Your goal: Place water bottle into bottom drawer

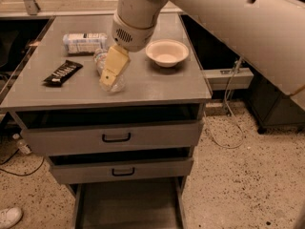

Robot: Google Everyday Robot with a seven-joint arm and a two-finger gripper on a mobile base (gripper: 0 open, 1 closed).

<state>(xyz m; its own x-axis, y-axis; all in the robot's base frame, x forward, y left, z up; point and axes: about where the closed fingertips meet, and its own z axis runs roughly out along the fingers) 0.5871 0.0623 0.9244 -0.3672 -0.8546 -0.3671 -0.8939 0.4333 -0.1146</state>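
Observation:
Next, the gripper lowers to the middle of the clear water bottle [107, 71] and closes there, between its two ends.
The water bottle [101, 61], small, clear and crinkled, lies on the grey cabinet top [157, 87], left of centre. The robot's open gripper hangs from the large white arm and points down onto the bottle, covering part of it. The bottom drawer [128, 206] is pulled out at floor level, a wide shallow tray with nothing visible inside.
A bottle with a large white-blue label [86, 42] lies behind the clear one. A black snack bar [62, 73] lies at the left. A white bowl [167, 52] stands at the right. The two upper drawers [114, 137] are slightly ajar. A cable [228, 113] runs down at the right.

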